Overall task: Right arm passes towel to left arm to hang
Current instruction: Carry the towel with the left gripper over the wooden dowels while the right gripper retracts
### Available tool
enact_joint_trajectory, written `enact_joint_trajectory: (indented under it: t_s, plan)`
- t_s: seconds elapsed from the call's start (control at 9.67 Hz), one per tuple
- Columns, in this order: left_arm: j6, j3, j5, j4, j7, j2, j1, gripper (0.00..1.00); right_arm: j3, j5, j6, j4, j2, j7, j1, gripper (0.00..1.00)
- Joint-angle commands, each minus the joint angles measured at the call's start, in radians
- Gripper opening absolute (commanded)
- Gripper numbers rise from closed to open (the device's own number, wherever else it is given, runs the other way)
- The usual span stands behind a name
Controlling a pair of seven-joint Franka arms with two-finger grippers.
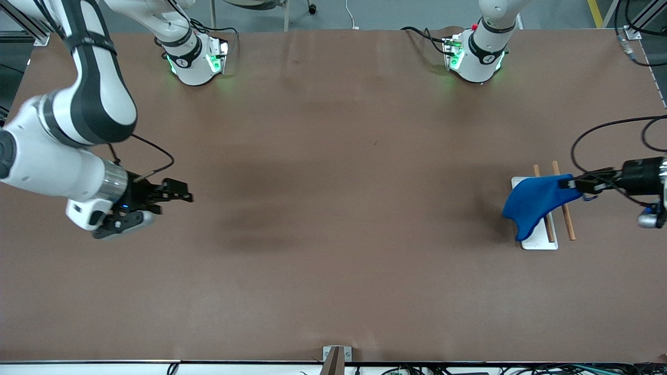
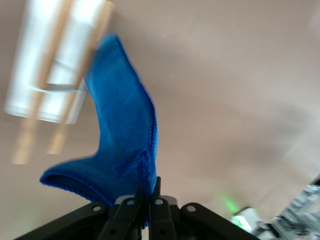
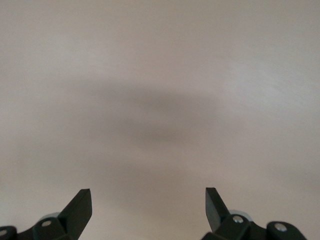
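Next, my left gripper releases the blue towel draped across the two wooden rods (image 1: 544, 199) (image 2: 71, 44), letting it go there above the white base.
The bright blue towel (image 1: 536, 200) hangs in the air from my left gripper (image 1: 573, 183), which is shut on one edge of it. It droops over a small rack with two wooden rods (image 1: 564, 207) on a white base (image 1: 542, 242) at the left arm's end of the table. In the left wrist view the towel (image 2: 122, 145) folds down from the pinched jaws of the left gripper (image 2: 148, 187), with the rack (image 2: 55, 75) blurred under it. My right gripper (image 1: 177, 200) stands open with nothing in it over bare table at the right arm's end; its fingertips (image 3: 80, 202) frame only brown surface.
The brown table (image 1: 333, 219) stretches wide between the two arms. Both green-lit bases (image 1: 195, 60) stand along the edge farthest from the front camera. A small metal bracket (image 1: 336, 357) sits at the nearest edge.
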Motion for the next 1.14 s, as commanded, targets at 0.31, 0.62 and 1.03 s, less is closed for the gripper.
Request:
enact_joint_trajectory:
  t_s: [0.31, 0.62, 1.03]
  plan:
    - [-0.032, -0.001, 0.242, 0.083, 0.279, 0.063, 0.094, 0.00, -0.156, -0.170, -0.098, -0.003, -0.199, 0.182, -0.023, 1.00]
    - [-0.031, -0.001, 0.263, 0.181, 0.305, 0.160, 0.087, 0.00, -0.090, -0.167, -0.298, 0.000, -0.342, 0.191, -0.150, 1.00]
    - [0.011, -0.003, 0.265, 0.200, 0.303, 0.209, 0.064, 0.00, -0.085, -0.168, -0.385, 0.144, -0.297, 0.191, -0.142, 1.00]
